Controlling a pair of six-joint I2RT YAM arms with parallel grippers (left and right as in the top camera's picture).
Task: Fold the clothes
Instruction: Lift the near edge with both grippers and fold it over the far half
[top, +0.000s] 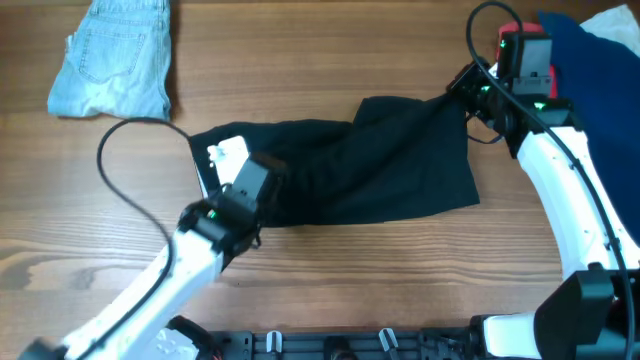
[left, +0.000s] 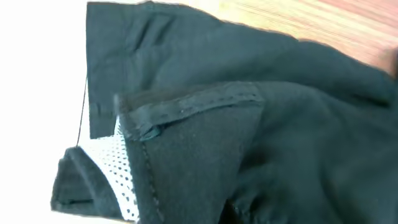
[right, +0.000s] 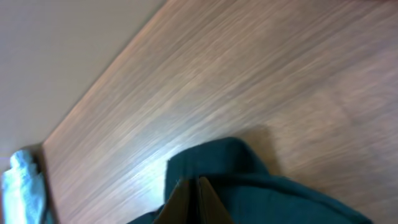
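Next, my left gripper opens, takes the garment's top layer (left: 194, 134) and spreads it over that end of the black garment, because the garment's folded-back edge leaves the white mesh lining uncovered.
The clothes are one black shorts-like garment (top: 380, 170) lying crumpled across the middle of the wooden table. Its white inner lining (top: 225, 155) shows at the left end. My left gripper (top: 258, 178) is at that left end, and its fingers are hidden under fabric. In the left wrist view the black cloth (left: 280, 137) fills the frame, with white mesh lining (left: 118, 168) and a stitched seam. My right gripper (top: 458, 92) is shut on the garment's upper right corner. The right wrist view shows its closed fingers (right: 197, 190) pinching the dark cloth (right: 261, 186).
Light-blue denim shorts (top: 115, 55) lie at the far left corner. A navy garment (top: 590, 60), something red (top: 512, 30) and a white cloth (top: 615, 25) sit at the far right, close behind my right arm. A black cable (top: 130, 170) loops beside my left arm.
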